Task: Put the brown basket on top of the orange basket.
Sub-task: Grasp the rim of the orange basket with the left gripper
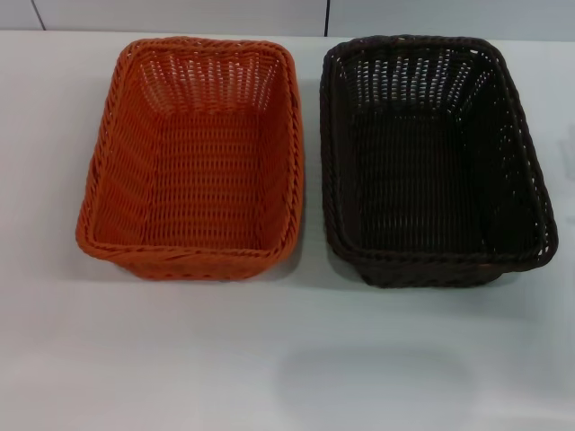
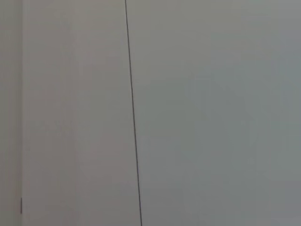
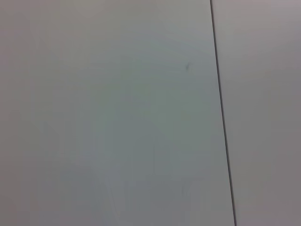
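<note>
My left gripper is next. It should close on the middle of the orange basket's long rim (image 1: 101, 153), on the side away from the brown basket.
In the head view the orange basket (image 1: 193, 162) sits on the white table at the left. Beside it on the right, a narrow gap apart, stands the brown basket (image 1: 431, 162), almost black and of the same size. Both are upright and hold nothing. Neither gripper nor any arm shows in the head view. The two wrist views show only pale flat panels with a thin dark seam, with no fingers and no basket in them.
The white table (image 1: 287, 359) stretches wide in front of the baskets. A pale wall with vertical seams runs behind the table's far edge (image 1: 180, 16).
</note>
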{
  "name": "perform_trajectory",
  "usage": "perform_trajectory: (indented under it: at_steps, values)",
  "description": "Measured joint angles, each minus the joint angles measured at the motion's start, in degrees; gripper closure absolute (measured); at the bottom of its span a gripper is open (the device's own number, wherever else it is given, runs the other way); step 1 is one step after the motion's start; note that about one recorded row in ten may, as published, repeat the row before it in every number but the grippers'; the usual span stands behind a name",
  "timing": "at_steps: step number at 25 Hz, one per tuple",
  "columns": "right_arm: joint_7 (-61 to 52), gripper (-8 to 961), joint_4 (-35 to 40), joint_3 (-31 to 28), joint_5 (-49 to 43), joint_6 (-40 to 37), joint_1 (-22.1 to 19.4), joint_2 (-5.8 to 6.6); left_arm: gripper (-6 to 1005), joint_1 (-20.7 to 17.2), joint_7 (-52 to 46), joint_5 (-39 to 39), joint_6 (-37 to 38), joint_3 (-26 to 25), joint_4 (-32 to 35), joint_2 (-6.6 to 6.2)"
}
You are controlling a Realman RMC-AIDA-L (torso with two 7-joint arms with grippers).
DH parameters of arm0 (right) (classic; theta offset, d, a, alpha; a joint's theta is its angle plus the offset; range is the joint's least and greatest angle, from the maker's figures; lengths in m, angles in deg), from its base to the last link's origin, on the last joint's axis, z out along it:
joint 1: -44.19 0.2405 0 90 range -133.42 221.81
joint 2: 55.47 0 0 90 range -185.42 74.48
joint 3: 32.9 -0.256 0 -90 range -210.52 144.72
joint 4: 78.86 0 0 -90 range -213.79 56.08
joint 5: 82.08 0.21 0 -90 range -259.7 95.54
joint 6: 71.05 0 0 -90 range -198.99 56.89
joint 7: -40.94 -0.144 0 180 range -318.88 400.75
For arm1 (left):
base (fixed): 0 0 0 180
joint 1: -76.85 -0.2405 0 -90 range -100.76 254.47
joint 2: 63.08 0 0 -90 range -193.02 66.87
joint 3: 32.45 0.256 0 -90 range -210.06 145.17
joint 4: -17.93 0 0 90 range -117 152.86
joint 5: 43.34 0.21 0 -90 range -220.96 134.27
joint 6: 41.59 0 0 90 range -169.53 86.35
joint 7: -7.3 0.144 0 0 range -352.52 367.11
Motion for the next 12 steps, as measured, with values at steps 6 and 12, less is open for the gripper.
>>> perform_trajectory:
  at_steps: [6,12]
  values:
    - [0.0,167,0.05,0.0,0.0,0.0,0.03,0.0,203,0.02,0.0,0.0,0.03,0.0,0.0,-0.04]
    - [0.0,167,0.05,0.0,0.0,0.0,0.07,-0.09,209,-0.12,0.04,0.0,0.2,0.0,0.0,-0.05]
